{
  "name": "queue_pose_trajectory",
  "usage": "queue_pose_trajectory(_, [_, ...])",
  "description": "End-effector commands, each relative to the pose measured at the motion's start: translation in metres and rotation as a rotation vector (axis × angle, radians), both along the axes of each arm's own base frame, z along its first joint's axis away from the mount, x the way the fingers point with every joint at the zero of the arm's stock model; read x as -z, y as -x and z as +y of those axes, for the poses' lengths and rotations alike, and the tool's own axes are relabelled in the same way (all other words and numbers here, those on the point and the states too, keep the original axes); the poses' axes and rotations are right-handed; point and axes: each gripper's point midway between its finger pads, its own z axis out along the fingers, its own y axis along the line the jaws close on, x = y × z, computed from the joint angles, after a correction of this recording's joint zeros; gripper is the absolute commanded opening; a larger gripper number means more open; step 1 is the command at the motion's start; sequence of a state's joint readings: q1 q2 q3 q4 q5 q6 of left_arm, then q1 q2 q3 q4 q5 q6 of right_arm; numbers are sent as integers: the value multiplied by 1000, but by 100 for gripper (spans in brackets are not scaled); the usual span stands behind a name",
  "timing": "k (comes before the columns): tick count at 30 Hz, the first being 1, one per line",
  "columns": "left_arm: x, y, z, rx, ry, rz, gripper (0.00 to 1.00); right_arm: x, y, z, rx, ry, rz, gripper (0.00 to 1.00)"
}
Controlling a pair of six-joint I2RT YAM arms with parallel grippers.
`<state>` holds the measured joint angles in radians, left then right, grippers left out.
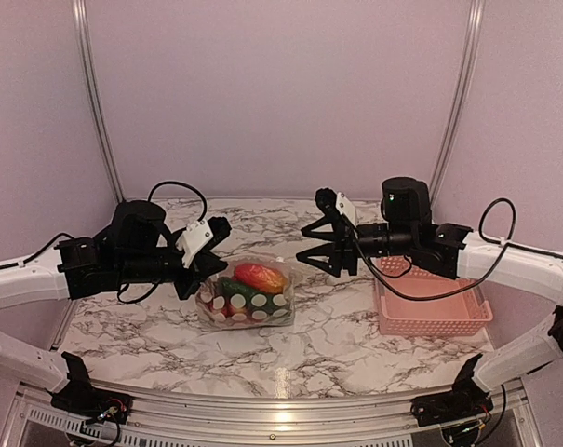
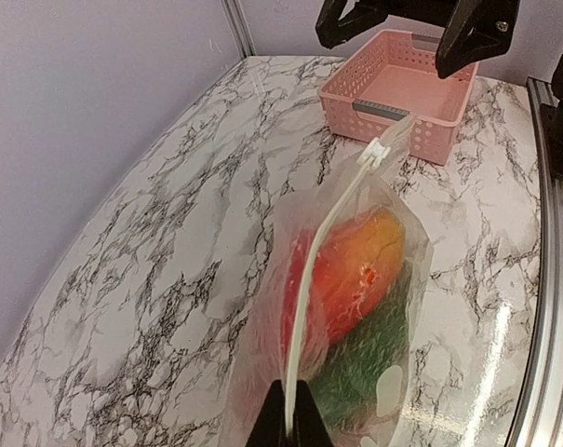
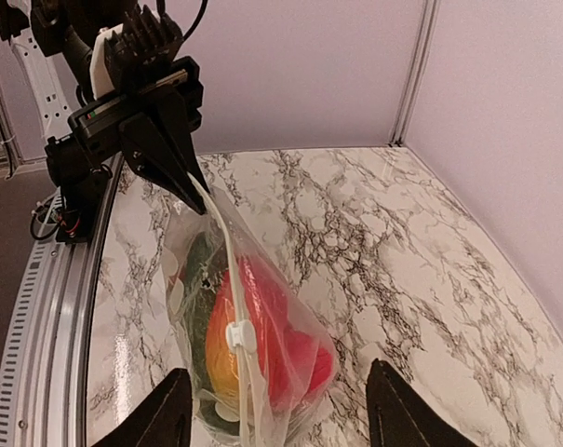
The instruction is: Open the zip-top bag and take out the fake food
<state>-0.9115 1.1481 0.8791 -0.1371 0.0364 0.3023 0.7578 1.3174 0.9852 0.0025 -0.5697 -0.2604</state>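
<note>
The zip is held by my left gripper far from the slider, so next my right gripper pinches the zip's loose end (image 3: 254, 410) before my left gripper takes the slider.
The zip-top bag (image 1: 248, 296) lies on the marble table, clear and crinkly, with the fake food inside: a red-orange piece (image 1: 261, 276), a dark green cucumber (image 1: 236, 289) and red pieces. My left gripper (image 1: 199, 277) is shut on the left end of the bag's white zip strip (image 2: 309, 279), lifting that edge; its tips show in the left wrist view (image 2: 288, 414). The white slider (image 3: 239, 335) sits at the strip's far end. My right gripper (image 1: 301, 245) is open and hovers just right of the bag; in its wrist view (image 3: 281, 419) the fingers straddle the slider end without touching.
A pink slotted basket (image 1: 435, 312) stands at the right of the table, behind my right gripper; it also shows in the left wrist view (image 2: 397, 88). Pale walls and metal rails close in the back and sides.
</note>
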Motion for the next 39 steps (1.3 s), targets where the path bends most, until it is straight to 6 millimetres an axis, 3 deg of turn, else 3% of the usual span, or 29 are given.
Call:
queue_pose_trajectory(1, [-13,3,-2,22,71,-32,0,-3,2,-13,42,-79,8,61])
queue_pose_trajectory(7, [-19,6,-3,42,101,-45,0,11,17,-13,-10,-104,38,61])
queue_pose_trajectory(15, [-19,9,-4,61,112,-36,0,38,24,14,-73,-55,49,56])
queue_pose_trajectory(18, [-20,9,-3,62,114,-39,0,47,18,23,-61,-20,53,36])
queue_pose_trajectory(24, [-20,2,5,35,95,-63,0,31,11,27,-34,10,10,5])
queue_pose_trajectory(26, [-18,-2,10,14,72,-72,0,22,10,27,-21,16,-3,0])
queue_pose_trajectory(30, [-13,-20,20,-68,1,-114,0,10,6,27,3,51,-9,0])
queue_pose_trajectory(34, [-21,-26,21,-86,-1,-151,17,16,3,29,22,100,16,0])
queue_pose_trajectory(37, [-34,-17,12,-30,70,-155,34,25,1,32,25,126,40,0])
queue_pose_trajectory(39, [-41,-10,5,17,102,-150,40,28,3,34,20,132,49,0])
